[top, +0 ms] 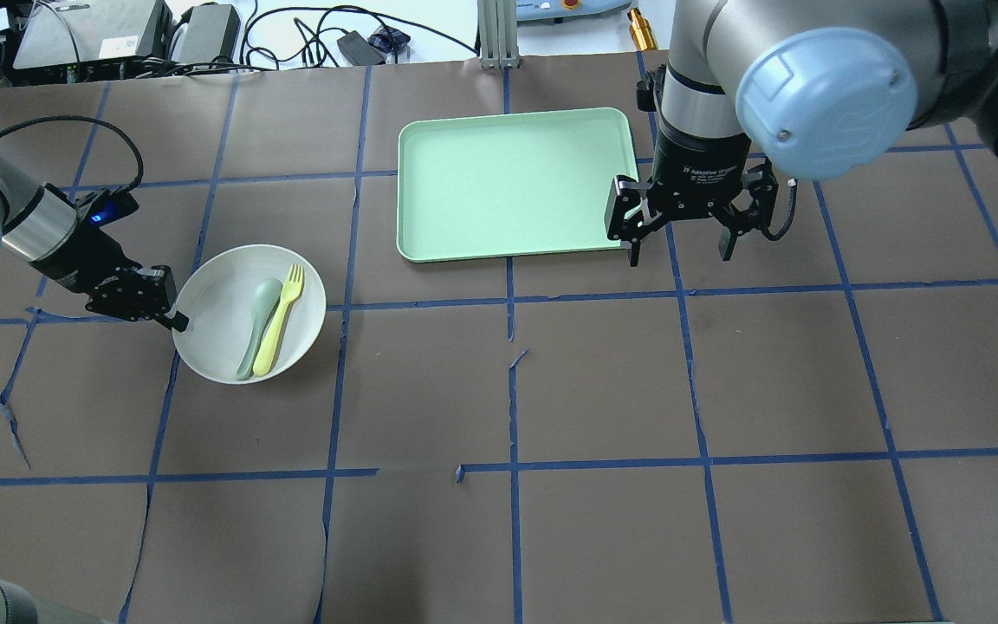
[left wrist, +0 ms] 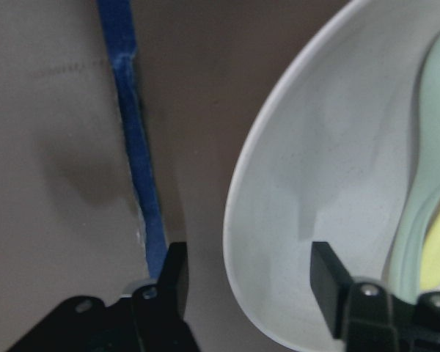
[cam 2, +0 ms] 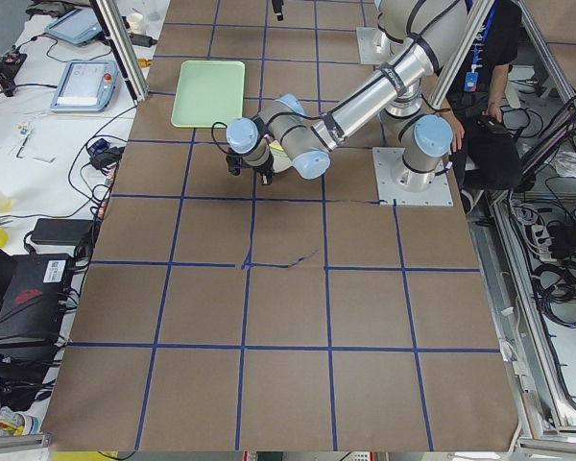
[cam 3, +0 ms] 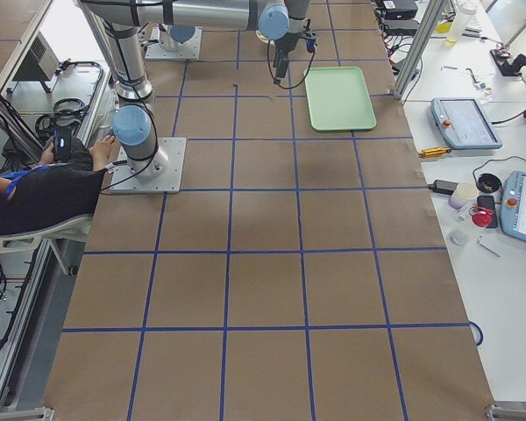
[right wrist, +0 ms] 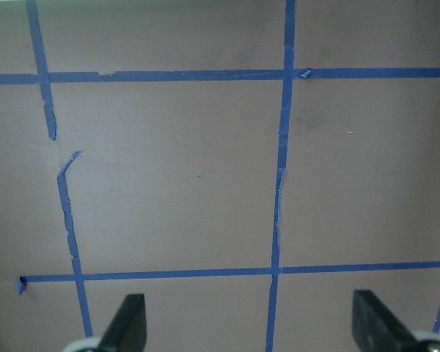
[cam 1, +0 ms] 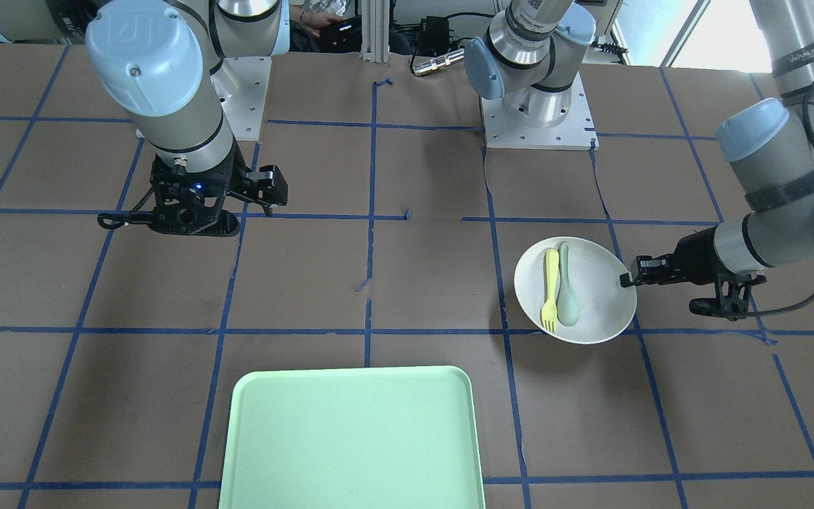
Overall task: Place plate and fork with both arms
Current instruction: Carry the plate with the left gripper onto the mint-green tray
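The robot's left gripper should release the off-white plate in the middle of the mint-green tray [cam 1: 351, 445].
The off-white plate [top: 215, 322] rests on the brown table at the robot's left; it also shows in the front view [cam 1: 601, 300] and the left wrist view [left wrist: 308, 183]. The pale-yellow fork [top: 279, 328] lies in it beside a grey-green spoon [top: 257, 328], as the front view shows for the fork [cam 1: 550, 286]. My left gripper [top: 175, 321] is low at the plate's outer rim. In the left wrist view its open jaws [left wrist: 251, 277] straddle the rim, one finger outside and one inside. My right gripper [top: 681, 250] hangs open and empty above the table, beside the tray's near right corner.
The mint-green tray [top: 512, 182] lies at the far centre of the table, also seen in the front view [cam 1: 354, 438]. Blue tape lines grid the brown paper. The right wrist view shows only bare paper and tape under the right gripper [right wrist: 249, 323].
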